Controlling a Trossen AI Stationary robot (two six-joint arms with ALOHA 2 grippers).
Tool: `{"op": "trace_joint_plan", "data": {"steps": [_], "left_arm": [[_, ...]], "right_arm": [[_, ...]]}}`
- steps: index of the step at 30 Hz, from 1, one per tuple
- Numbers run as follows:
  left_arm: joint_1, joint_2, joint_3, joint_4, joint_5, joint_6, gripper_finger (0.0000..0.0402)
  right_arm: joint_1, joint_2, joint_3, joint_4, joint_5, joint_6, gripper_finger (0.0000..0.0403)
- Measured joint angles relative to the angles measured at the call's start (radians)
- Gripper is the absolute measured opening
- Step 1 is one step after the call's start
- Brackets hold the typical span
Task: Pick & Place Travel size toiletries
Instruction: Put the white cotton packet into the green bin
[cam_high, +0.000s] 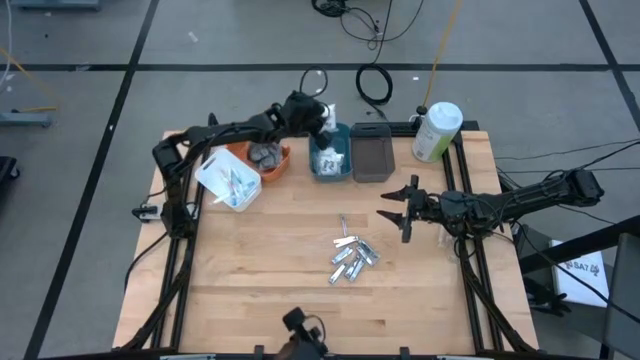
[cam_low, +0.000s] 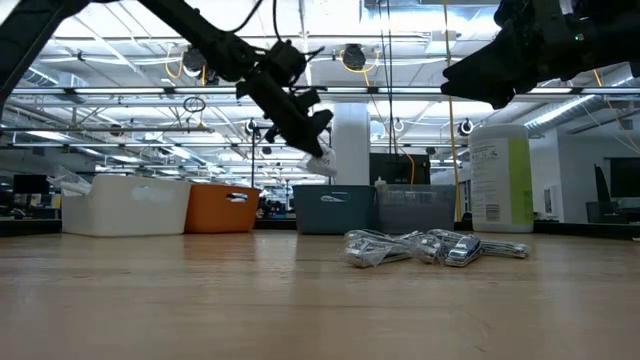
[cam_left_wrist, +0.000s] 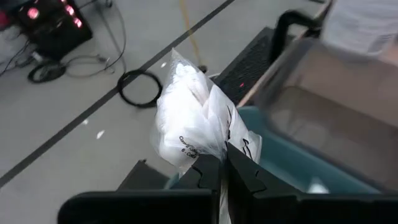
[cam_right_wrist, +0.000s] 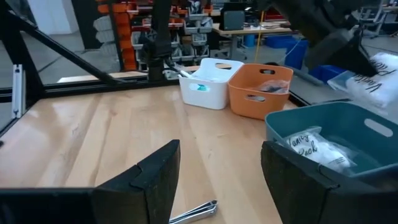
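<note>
My left gripper is going to release the white packet. It will land on top of the packets inside the teal bin (cam_high: 330, 149), toward its far end.
My left gripper (cam_high: 322, 120) hangs over the far end of the teal bin (cam_high: 330, 158), shut on a white clear-wrapped packet (cam_left_wrist: 189, 118), which also shows in the low view (cam_low: 320, 162). More packets (cam_right_wrist: 323, 149) lie inside that bin. A heap of small silver nail clippers (cam_high: 352, 258) rests on the tabletop near the middle. My right gripper (cam_high: 400, 212) waits open and level near the right edge, with nothing between its fingers (cam_right_wrist: 149, 180). My left gripper pinches the packet's crumpled wrap at its near end (cam_left_wrist: 219, 148) between its two fingertips (cam_left_wrist: 245, 171). The fingers come slanting down from the table's left. The packet juts out past the fingertips, lifted clear above the teal bin.
Along the far edge stand a white bin (cam_high: 228, 180), an orange bin (cam_high: 268, 158), the teal bin and a grey bin (cam_high: 372, 155). A big white-and-green bottle (cam_high: 437, 130) stands at the far right. Bare wood lies along the near side.
</note>
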Motion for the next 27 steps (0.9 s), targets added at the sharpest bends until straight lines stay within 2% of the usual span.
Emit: {"op": "trace_joint_plan", "data": {"steps": [7, 11, 22, 27], "left_arm": [[0.022, 0.007, -0.005, -0.098, 0.045, -0.055, 0.0006], [-0.011, 0.005, -0.006, -0.1, 0.089, -0.019, 0.0002], [-0.061, 0.005, -0.006, -0.092, 0.077, 0.118, 0.0017], [-0.056, 0.005, -0.006, -0.097, 0.105, 0.094, 0.0052]], "right_arm": [[-0.001, 0.0, 0.0, 0.012, 0.05, -0.011, 0.0212], [-0.022, 0.0, 0.0, 0.015, 0.077, -0.024, 0.0212], [-0.057, 0.007, 0.0, 0.015, 0.071, 0.003, 0.0212], [-0.057, 0.01, 0.0, 0.014, 0.071, 0.003, 0.0212]]}}
